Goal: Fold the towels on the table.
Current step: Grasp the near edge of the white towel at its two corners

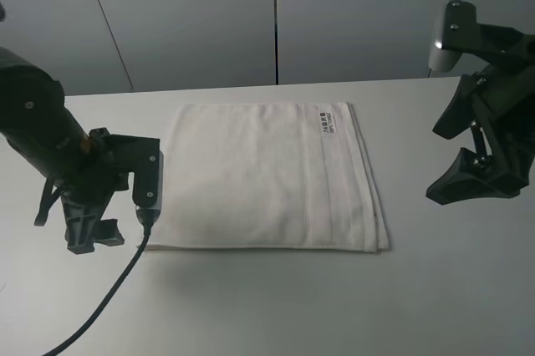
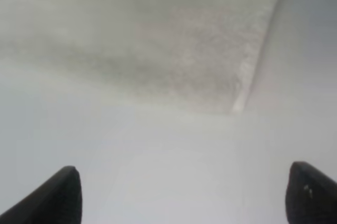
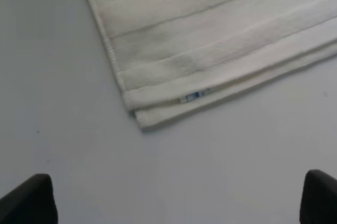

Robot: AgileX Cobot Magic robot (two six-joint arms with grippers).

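Next, my right gripper grabs the near corner (image 1: 373, 246) (image 3: 131, 103) beside the woven band of the white towel to begin the next fold.
The white towel (image 1: 259, 176) lies flat on the white table (image 1: 276, 306), doubled over, with layered edges at its right side. Its woven band (image 1: 338, 189) and grey-lettered label (image 1: 328, 120) run along the right edge. My left gripper (image 1: 94, 235) is open and low over the table, just left of the towel's front-left corner (image 2: 237, 107). My right gripper (image 1: 458, 151) is open and held above the table, right of the towel. The right wrist view shows the towel's corner (image 3: 139, 124) with a small blue tag (image 3: 192, 97). Both grippers (image 2: 181, 197) (image 3: 179, 203) are empty.
A black cable (image 1: 100, 306) trails from the left arm across the table's front left. Grey wall panels (image 1: 276, 13) stand behind the table's far edge. Bare tabletop surrounds the towel on all sides.
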